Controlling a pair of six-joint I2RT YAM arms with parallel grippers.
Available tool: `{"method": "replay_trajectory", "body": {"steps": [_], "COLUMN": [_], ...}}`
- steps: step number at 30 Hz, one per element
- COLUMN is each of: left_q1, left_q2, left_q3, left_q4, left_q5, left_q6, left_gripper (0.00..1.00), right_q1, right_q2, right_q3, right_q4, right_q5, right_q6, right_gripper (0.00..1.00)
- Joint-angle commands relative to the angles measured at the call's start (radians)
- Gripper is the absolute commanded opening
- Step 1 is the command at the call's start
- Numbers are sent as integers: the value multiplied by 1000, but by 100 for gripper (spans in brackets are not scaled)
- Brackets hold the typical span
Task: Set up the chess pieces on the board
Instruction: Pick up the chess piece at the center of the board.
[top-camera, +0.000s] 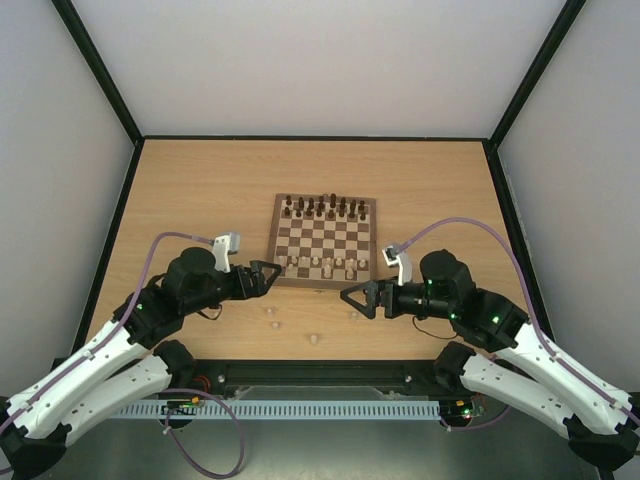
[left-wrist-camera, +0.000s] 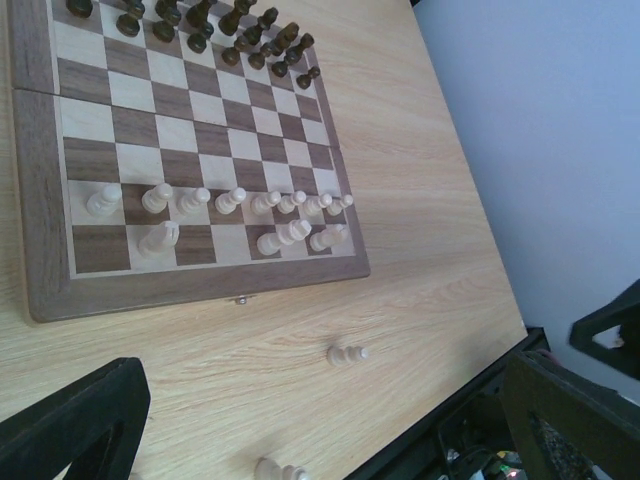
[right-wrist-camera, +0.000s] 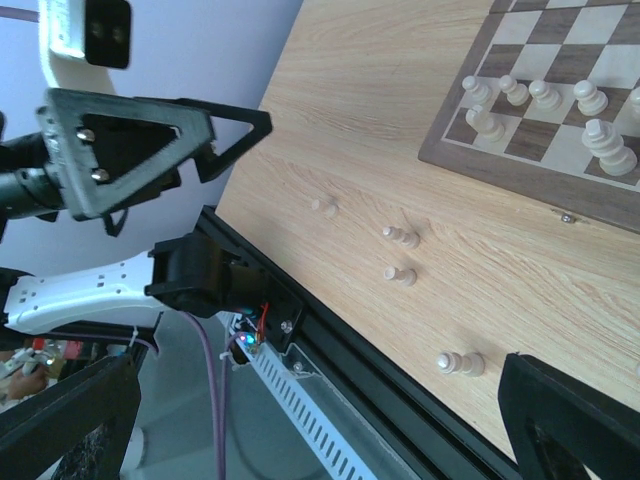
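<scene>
The loose pale piece nearest the table's black front rail is next for my right gripper, which should go to it and close on that piece's top (top-camera: 314, 337) (right-wrist-camera: 446, 362).
The board (top-camera: 325, 238) lies mid-table, with dark chess pieces (top-camera: 325, 207) along its far rows and pale ones (top-camera: 322, 265) along its near rows. Several pale pieces stand loose on the table in front of it, among them one at the left (top-camera: 270, 312), one near the front edge (top-camera: 313, 338) and one at the right (top-camera: 352, 315). My left gripper (top-camera: 270, 277) hovers open off the board's near left corner, above a loose pale piece (left-wrist-camera: 347, 354). At the near right, my right gripper (top-camera: 358, 298) is open and empty, with a loose pale piece (right-wrist-camera: 460, 363) close by.
The table's black front rail (right-wrist-camera: 330, 300) runs just below the loose pieces. The left wrist view shows the board (left-wrist-camera: 200, 140) tilted, and the right wrist view shows its near border (right-wrist-camera: 500, 165) and my left gripper's fingers (right-wrist-camera: 150, 130). White walls enclose the table.
</scene>
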Motion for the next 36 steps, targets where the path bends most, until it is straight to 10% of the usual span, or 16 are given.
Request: {"method": "replay_trajectory", "body": {"steps": [1, 36], "left_q1": [-7, -476], "left_q2": [10, 303], "left_q3": [59, 277], "left_q4": [-13, -109], "left_q5": [-20, -601], "left_q6": [-46, -356], "left_gripper": [99, 99], "right_q1": [-3, -3], "right_q2": [-5, 30], "right_q3": [-47, -213], "right_q4": [52, 283], "right_q5": [-29, -250], "right_q6": [-9, -10], "right_gripper": [99, 99]}}
